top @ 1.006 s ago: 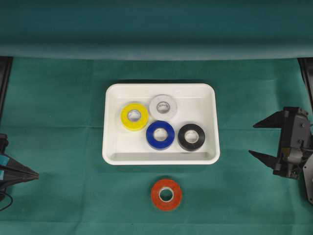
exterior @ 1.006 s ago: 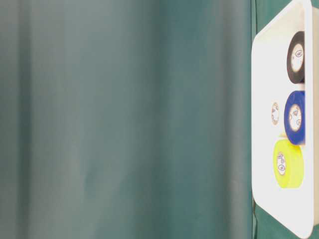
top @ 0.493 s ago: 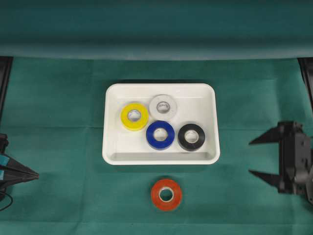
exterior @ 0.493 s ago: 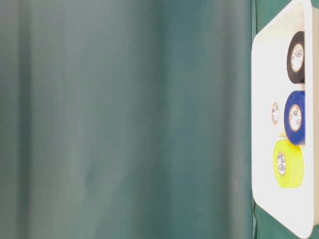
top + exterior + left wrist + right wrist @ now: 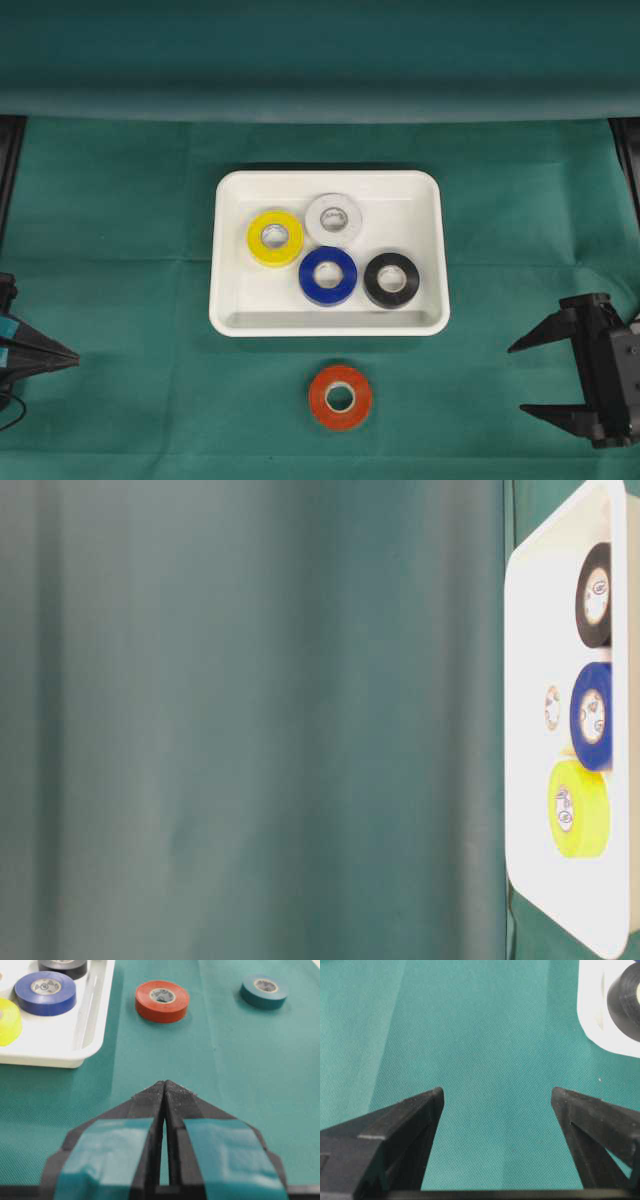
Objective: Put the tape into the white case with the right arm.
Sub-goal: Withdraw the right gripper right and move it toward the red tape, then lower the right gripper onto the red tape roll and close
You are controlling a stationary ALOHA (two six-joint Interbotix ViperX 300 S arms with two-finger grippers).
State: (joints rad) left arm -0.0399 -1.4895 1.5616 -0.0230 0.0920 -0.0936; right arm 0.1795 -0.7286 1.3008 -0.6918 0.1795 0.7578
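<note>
Next, I close my right gripper on the side of the orange-red tape roll [image 5: 344, 421] that is farthest from the white case, with one finger inside the tape roll's hole.
An orange-red tape roll [image 5: 340, 397] lies flat on the green cloth, just in front of the white case [image 5: 328, 327]. The left wrist view shows the same roll [image 5: 162, 1001] beside the case rim [image 5: 95, 1010], with a teal roll [image 5: 263, 991] further off. Inside the case lie yellow [image 5: 275, 238], white [image 5: 334, 218], blue [image 5: 328, 275] and black [image 5: 391, 279] rolls. My right gripper [image 5: 517, 379] hovers open and empty at the far right, well apart from the orange-red roll, prongs pointing left. Low at the left edge, my left gripper [image 5: 75, 355] is shut on nothing.
The right wrist view shows bare cloth between the open prongs [image 5: 497, 1092], with a case corner [image 5: 590, 1015] and the black roll [image 5: 625, 1000] at upper right. A raised green backdrop fold [image 5: 320, 100] runs behind the case. The table-level view shows the case [image 5: 530, 680] sideways.
The right gripper has moved toward the front edge of the table, staying open. The left gripper and all the rolls have not moved.
</note>
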